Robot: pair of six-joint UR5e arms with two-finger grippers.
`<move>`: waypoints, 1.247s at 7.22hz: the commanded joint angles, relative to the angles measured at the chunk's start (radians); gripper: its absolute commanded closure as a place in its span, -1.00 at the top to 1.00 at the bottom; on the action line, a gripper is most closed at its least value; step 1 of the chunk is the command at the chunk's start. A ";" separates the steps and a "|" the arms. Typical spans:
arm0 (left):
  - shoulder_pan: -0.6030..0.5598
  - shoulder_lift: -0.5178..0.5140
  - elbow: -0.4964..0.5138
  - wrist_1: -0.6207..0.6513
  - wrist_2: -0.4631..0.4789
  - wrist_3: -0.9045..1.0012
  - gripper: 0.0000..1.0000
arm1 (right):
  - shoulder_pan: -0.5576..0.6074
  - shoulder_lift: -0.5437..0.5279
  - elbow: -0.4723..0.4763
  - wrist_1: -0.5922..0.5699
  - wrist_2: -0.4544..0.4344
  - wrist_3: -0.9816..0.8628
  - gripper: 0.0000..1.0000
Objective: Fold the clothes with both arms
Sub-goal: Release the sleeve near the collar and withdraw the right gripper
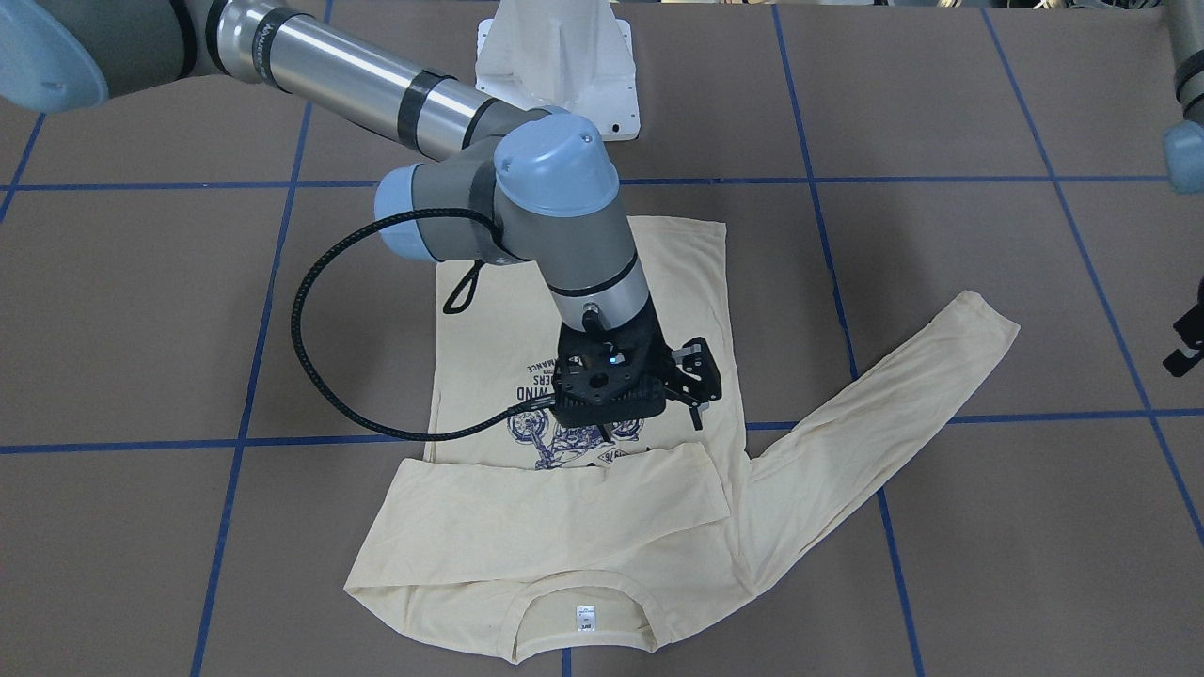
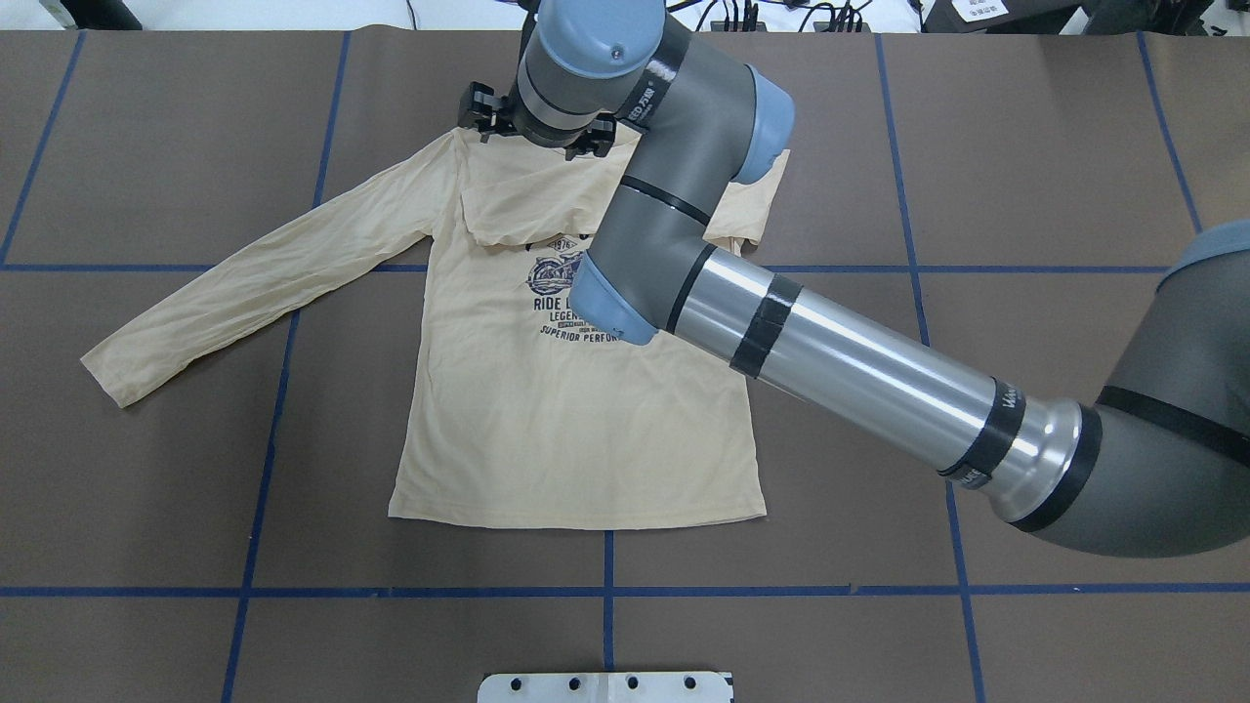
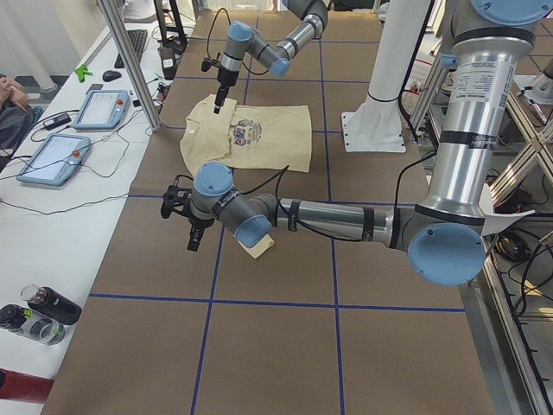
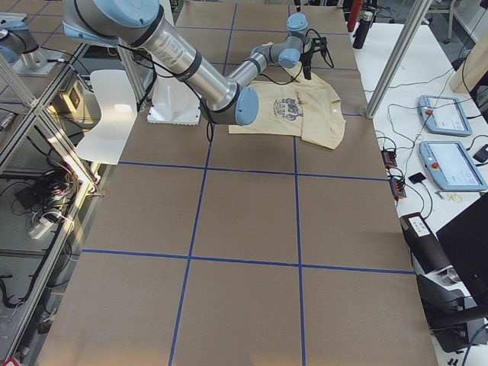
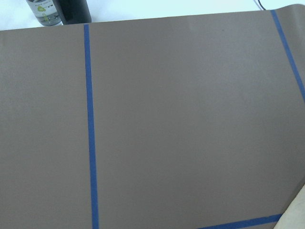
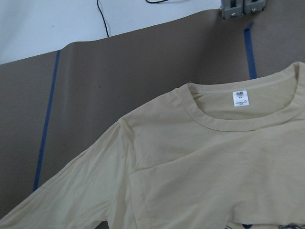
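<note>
The robot's left gripper needs to next move to the cuff's middle [image 1: 985, 312] on the cream-yellow shirt's outstretched sleeve and close there.
The cream-yellow long-sleeved shirt [image 1: 583, 555] lies flat with its print [image 2: 557, 283] up and its neck tag [image 6: 241, 98] on the far side from the robot. One sleeve [image 1: 564, 498] is folded across the chest. The other sleeve [image 2: 254, 283] stretches out to the robot's left. My right gripper [image 1: 696, 385] hovers above the shirt's chest, near the collar, and holds nothing. Its jaws are wide open. My left gripper [image 1: 1185, 343] hangs over bare table near the outstretched sleeve's cuff [image 5: 298, 217]. It is open.
The brown table cover carries a grid of blue tape lines [image 2: 605, 591]. The white pedestal base [image 1: 555, 66] stands at the robot's side. Tablets [image 3: 52, 156] and bottles [image 3: 43, 307] lie on the white bench alongside the table.
</note>
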 commanded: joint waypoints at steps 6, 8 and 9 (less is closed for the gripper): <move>0.475 0.279 -0.178 -0.168 0.459 -0.590 0.99 | 0.132 -0.498 0.616 -0.457 0.163 -0.309 1.00; 0.478 0.280 -0.095 -0.243 0.466 -0.607 0.99 | 0.143 -0.570 0.668 -0.460 0.146 -0.344 1.00; 0.487 0.274 -0.084 -0.246 0.466 -0.607 0.99 | 0.155 -0.573 0.674 -0.465 0.157 -0.345 1.00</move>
